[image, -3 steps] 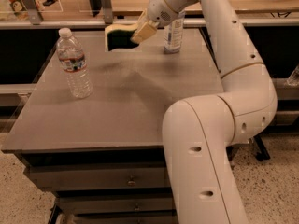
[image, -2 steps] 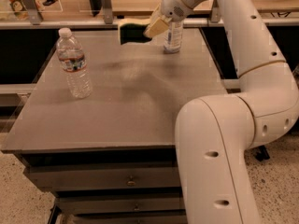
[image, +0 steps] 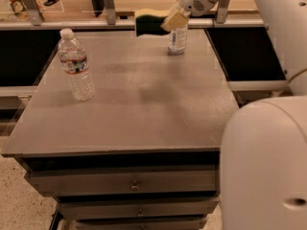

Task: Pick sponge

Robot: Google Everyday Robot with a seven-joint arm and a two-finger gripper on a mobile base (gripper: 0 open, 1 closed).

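The sponge will go down from my gripper onto the grey table (image: 133, 82) near the clear water bottle, toward the table's middle.
The sponge (image: 149, 23), a pale-yellow block with a dark green face, is held in the air above the far edge of the grey table (image: 139, 109). My gripper (image: 169, 22) is shut on the sponge's right end, its cream-yellow padded fingers (image: 175, 19) pinching it. The white arm reaches in from the upper right. The sponge is well above the table top, tilted with its dark face toward me.
A clear water bottle (image: 75, 65) with a white cap stands at the table's left. A second small bottle (image: 177, 38) stands at the far edge, just under the gripper. A shelf rail (image: 72, 24) runs behind the table. Drawers (image: 129, 183) are below the front edge.
The gripper has risen and moved back and to the right with the sponge, which now hangs higher above the table's far edge.
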